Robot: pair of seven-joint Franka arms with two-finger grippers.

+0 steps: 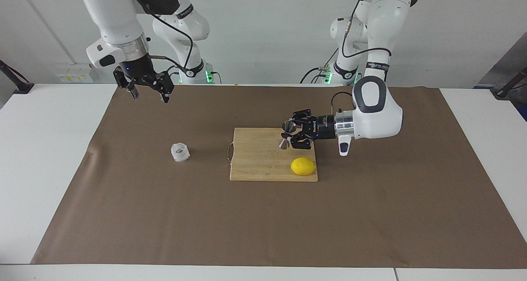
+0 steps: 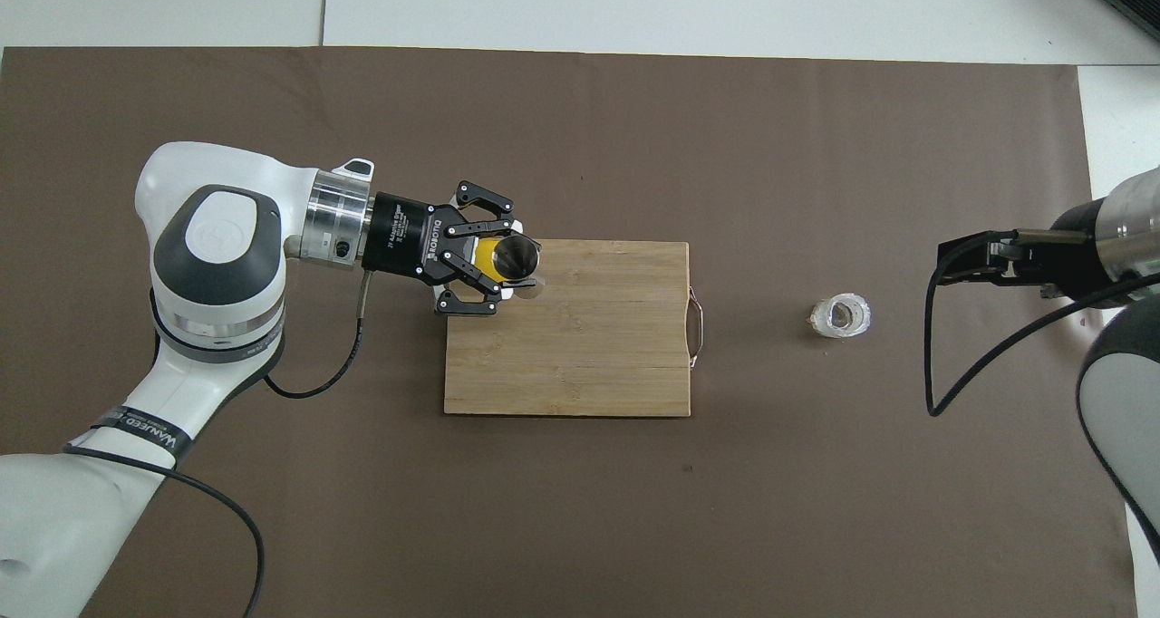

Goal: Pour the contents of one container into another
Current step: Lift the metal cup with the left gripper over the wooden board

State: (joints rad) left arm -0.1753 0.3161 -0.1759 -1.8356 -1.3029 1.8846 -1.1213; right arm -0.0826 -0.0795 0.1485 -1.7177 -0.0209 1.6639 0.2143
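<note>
I will let go of the steel hourglass jigger, now hanging above the lemon, with my left gripper on the cutting board [image 2: 606,337], just past the board's middle toward the wire handle.
The whitish crinkly cup [image 1: 180,152] [image 2: 841,316] stands on the brown mat toward the right arm's end, beside the cutting board's handle. The steel hourglass jigger [image 1: 287,127] [image 2: 517,257] is upright in the air, mouth up, with my left gripper [image 1: 288,136] [image 2: 515,272] shut on its waist. It hangs over the cutting board's corner at the left arm's end, above the lemon. My right gripper [image 1: 150,94] [image 2: 947,265] waits open with nothing in it, raised over the mat at the right arm's end.
The wooden cutting board [image 1: 263,157] [image 2: 580,355] lies mid-mat with a wire handle [image 1: 229,152] facing the cup. A yellow lemon [image 1: 303,166] [image 2: 485,255] sits on the board, largely covered by the left gripper from above. Brown mat [image 1: 263,223] surrounds everything.
</note>
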